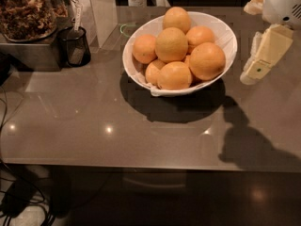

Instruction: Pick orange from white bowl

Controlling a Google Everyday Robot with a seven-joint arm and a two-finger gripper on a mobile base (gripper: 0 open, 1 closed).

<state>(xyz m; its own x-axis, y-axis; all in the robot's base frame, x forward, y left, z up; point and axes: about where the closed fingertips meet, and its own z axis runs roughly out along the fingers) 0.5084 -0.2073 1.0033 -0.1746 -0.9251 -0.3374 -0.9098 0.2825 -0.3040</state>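
The biggest orange, the front one that rests against the white bowl's rim, has an outer side (pixel 220 60), and my gripper should close on it next.
The white bowl (pixel 225 31) stands on the grey table at the centre back and holds several oranges in a heap. The biggest orange (pixel 207 60) lies at the bowl's right front, against the rim. Another large one (pixel 171 44) sits on top in the middle. My gripper (pixel 251 74) hangs at the right edge of the view, cream-coloured and pointing down and to the left. It is just right of the bowl's rim, apart from it, and holds nothing. Its shadow falls on the table below it.
A small dark cup (pixel 74 46) with a utensil stands at the back left, beside a metal container with a dish of dried brown material (pixel 26 13). A white upright panel (pixel 101 8) stands behind the cup. The table's front edge (pixel 141 166) runs across the lower view, with cables on the floor at left.
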